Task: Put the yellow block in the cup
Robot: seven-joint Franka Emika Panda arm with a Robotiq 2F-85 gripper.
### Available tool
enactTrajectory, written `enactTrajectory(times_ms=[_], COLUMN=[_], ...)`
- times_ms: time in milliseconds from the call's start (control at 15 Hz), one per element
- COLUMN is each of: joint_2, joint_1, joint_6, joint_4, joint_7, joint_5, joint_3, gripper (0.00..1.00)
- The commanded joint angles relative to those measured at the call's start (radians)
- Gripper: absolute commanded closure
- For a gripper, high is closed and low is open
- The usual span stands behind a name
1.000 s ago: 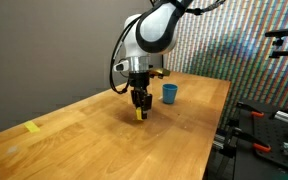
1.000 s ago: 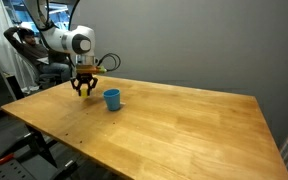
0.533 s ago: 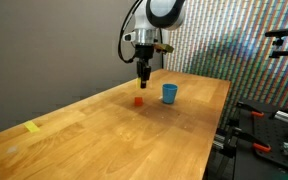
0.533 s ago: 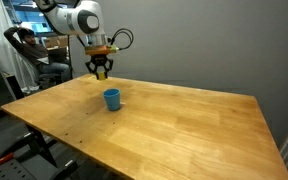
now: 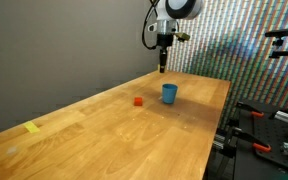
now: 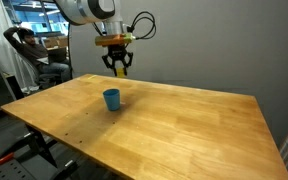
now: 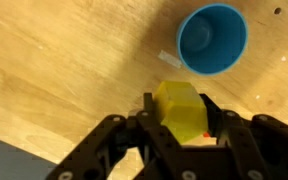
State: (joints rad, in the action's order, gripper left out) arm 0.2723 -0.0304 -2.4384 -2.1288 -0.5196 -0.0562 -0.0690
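Next, my gripper lets go of the yellow block above the open blue cup [image 5: 169,93] [image 7: 212,40] that stands near the small red block.
In the wrist view my gripper [image 7: 180,115] is shut on the yellow block [image 7: 178,108], a bright chunky block held between the black fingers. The blue cup [image 7: 213,39] stands upright and open on the wooden table below, ahead of the block. In both exterior views the gripper [image 5: 162,65] [image 6: 118,68] hangs high above the table, above and a little behind the cup [image 5: 169,93] [image 6: 112,98]. The block can be seen there between the fingers.
A small red block [image 5: 138,100] lies on the table near the cup. A flat pale-yellow scrap [image 5: 32,127] lies near the table's far end. Equipment and a seated person [image 6: 34,55] are beyond the table edges.
The gripper has risen from the table with the yellow block and moved over towards the cup. The red block stayed where it was.
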Motion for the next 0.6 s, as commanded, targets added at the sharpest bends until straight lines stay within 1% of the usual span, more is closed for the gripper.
enactTrajectory(times_ms=[0, 333, 533], joint_2=[-0.027, -0.019, -0.015], joint_1=[-0.031, -0.043, -0.039], joint_6=[0.086, 0.251, 0.253], joint_4=[-0.015, 0.001, -0.013], joint_7=[-0.005, -0.048, -0.048], joint_5=[0.058, 0.168, 0.185], joint_3=[-0.009, -0.028, -0.021], gripper=[0.78, 0.78, 0.78])
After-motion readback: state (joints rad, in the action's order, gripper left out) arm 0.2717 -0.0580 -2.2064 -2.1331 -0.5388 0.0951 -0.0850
